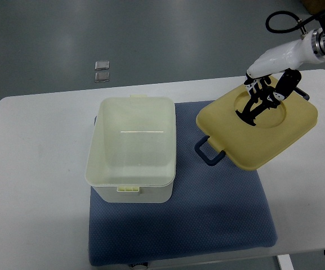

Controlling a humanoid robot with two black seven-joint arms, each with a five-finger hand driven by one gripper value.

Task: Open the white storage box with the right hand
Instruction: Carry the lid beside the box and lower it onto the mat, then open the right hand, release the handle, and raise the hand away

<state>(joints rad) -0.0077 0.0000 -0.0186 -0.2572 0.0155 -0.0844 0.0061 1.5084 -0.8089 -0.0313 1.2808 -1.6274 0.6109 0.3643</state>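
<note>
The robot's right gripper should release the pale yellow lid, now tilted partly over the mat's edge, on the blue mat (pixel 223 169), close beside the white storage box.
The white storage box (pixel 132 149) stands open and empty on the left part of a blue mat (pixel 207 219). Its pale yellow lid (pixel 258 135) is off the box and is held in the air to the right, partly over the mat's right edge. A dark blue latch handle (pixel 209 152) sticks out of the lid's near left corner. My right hand (pixel 261 104) comes in from the top right on a white forearm. Its black fingers (pixel 251 112) are curled into the round recess in the middle of the lid and grip it there. The left arm does not show.
The mat lies on a white table (pixel 38 169) whose far edge runs close behind the lid. Two small square plates (pixel 102 72) lie on the grey floor beyond the table's far edge. A black cable (pixel 280 22) loops above my right wrist.
</note>
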